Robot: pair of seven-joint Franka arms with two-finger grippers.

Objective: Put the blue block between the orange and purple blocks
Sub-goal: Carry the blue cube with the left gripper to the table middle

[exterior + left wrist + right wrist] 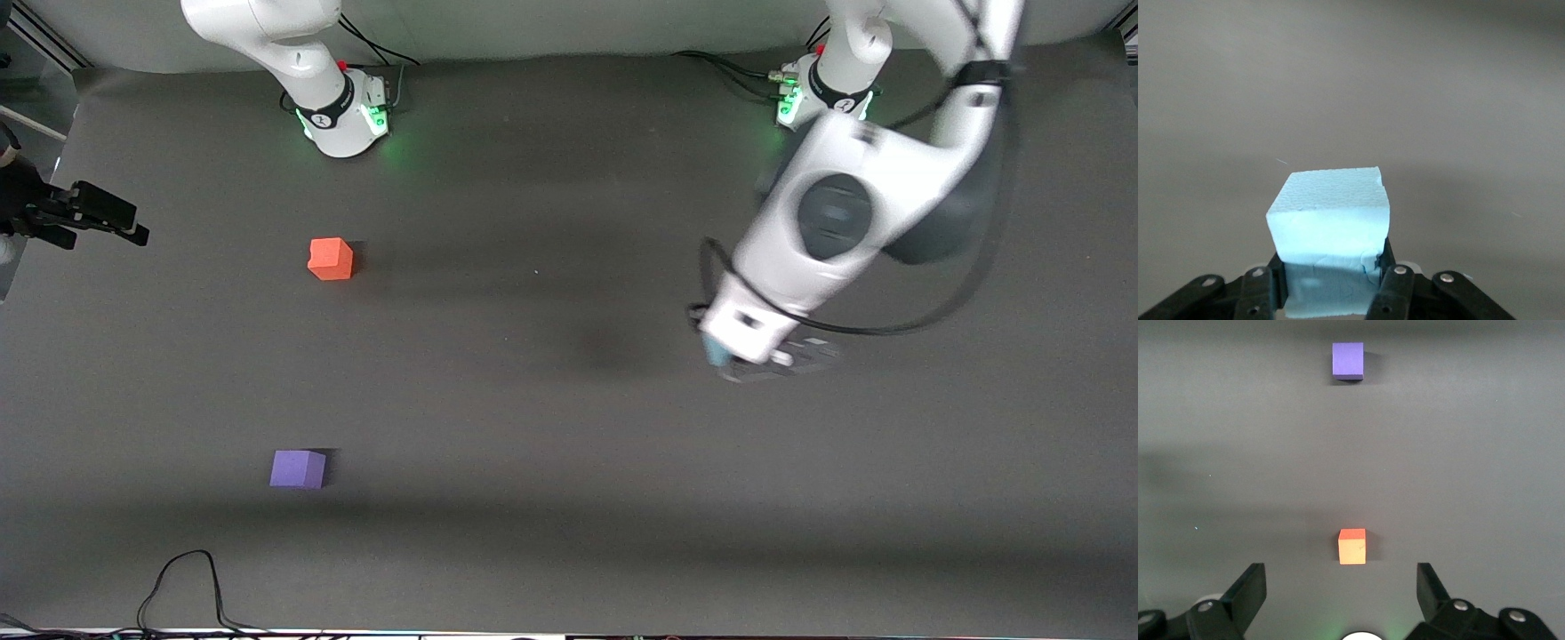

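Next, my left gripper sets the blue block down on the bare mat (pixel 548 327) near the middle of the table.
The blue block (pixel 1328 213) is clamped between the fingers of my left gripper (pixel 1331 273). In the front view the left gripper (pixel 725 357) holds the blue block (pixel 714 350) above the bare mat toward the left arm's end of the table. The orange block (pixel 331 259) sits toward the right arm's end of the table. The purple block (pixel 298 468) lies nearer to the front camera than the orange one. My right gripper (pixel 1341 577) is open and empty, high over the mat in front of its own base, and its view shows the orange block (pixel 1352 547) and the purple block (pixel 1347 360).
The dark grey mat (pixel 551 427) covers the table. My right gripper juts in at the left edge of the front view. A black cable (pixel 182 587) loops at the edge nearest the front camera. The two arm bases stand along the farthest edge.
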